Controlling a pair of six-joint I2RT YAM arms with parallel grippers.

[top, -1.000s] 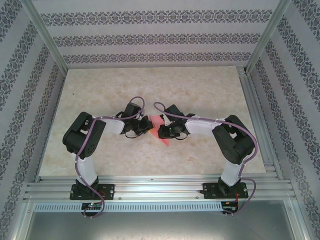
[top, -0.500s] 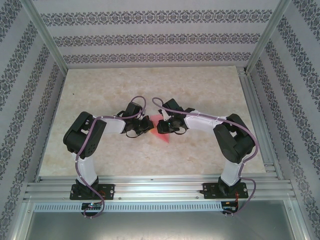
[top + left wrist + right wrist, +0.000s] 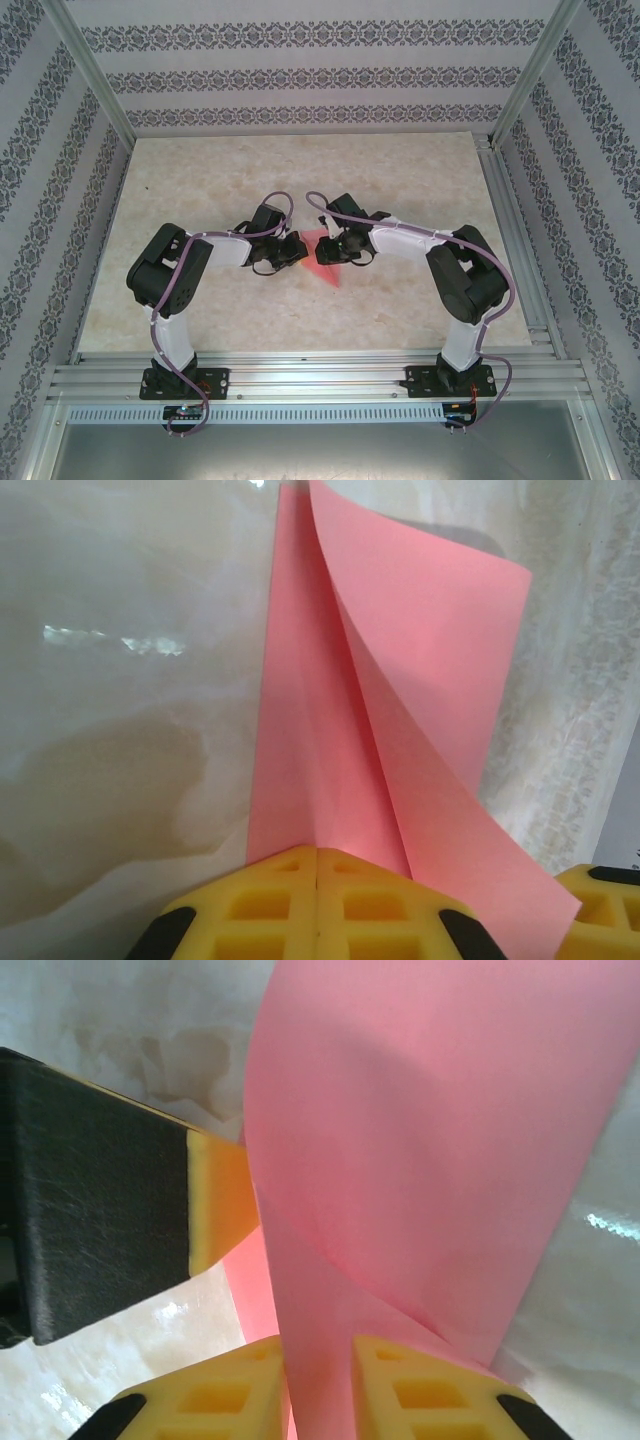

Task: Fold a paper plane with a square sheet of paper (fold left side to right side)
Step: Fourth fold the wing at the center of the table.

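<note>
The curled flap sits loose between my right gripper's parted fingers while my left gripper pins the flat part of the paper, so neither gripper holds the flap yet and my right gripper should next close and pinch the flap's edge (image 3: 385, 775).
The square sheet of paper (image 3: 323, 262) is pink, partly folded, and lies at the table's middle between both grippers. In the left wrist view the free edge of the paper (image 3: 320, 740)'s upper layer runs down the middle, its left part flat and its right flap (image 3: 430, 630) curled up. My left gripper (image 3: 317, 852) is shut, its yellow tips touching the paper's near edge at the crease. In the right wrist view the lifted flap (image 3: 420, 1130) runs down between my right gripper's (image 3: 318, 1352) yellow fingers, which are parted and don't pinch it. The left gripper's black and yellow finger (image 3: 110, 1190) sits close on the left.
The beige marble-look table (image 3: 300, 170) has free room behind and to both sides of the paper. An aluminium rail (image 3: 512, 240) runs along the right edge and another (image 3: 320, 375) along the front, where both arm bases stand. Patterned walls surround the table.
My right gripper has moved a little away from the front and up, taking the pink flap with it. The left arm has stayed still.
</note>
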